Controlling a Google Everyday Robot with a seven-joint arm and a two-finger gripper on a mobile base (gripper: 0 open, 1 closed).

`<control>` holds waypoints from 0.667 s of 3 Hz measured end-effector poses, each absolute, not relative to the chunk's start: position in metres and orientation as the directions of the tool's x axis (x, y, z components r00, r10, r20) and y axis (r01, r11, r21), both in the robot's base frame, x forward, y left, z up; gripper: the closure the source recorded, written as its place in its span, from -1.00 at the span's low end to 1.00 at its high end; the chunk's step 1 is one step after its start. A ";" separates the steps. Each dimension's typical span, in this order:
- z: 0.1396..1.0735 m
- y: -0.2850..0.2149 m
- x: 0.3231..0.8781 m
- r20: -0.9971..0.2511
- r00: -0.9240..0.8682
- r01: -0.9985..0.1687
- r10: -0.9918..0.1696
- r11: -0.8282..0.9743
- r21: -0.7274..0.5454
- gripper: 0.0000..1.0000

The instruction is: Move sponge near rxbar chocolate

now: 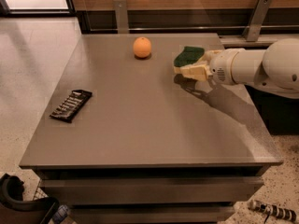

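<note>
I should use my gripper to set the sponge, now slightly above the table's back, down on the grey table [96, 118] next to the rxbar chocolate, toward the middle of the table.
The sponge [188, 56], dark green on top, is at the back right of the table, held in the cream fingers [192, 71] of my gripper [190, 65]. The gripper comes in from the right on a white arm and is shut on the sponge, holding it slightly above the table with a shadow underneath. The rxbar chocolate [71, 105], a flat dark bar with white lettering, lies near the table's left edge, far from the sponge and gripper.
An orange [142, 47] sits at the back middle of the grey table [140, 125], left of the sponge. Metal brackets [121, 14] stand against the wooden wall behind. The floor drops off to the left and in front.
</note>
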State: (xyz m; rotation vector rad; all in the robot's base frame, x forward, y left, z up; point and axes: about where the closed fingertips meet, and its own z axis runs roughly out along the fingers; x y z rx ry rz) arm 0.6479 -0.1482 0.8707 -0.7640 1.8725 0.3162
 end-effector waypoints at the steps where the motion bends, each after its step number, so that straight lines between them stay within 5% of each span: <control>1: 0.888 -0.140 0.606 -0.885 -0.232 -0.689 -0.403 0.710 -0.143 1.00; 2: 0.890 -0.109 0.542 -0.898 -0.190 -0.779 -0.398 0.618 -0.109 1.00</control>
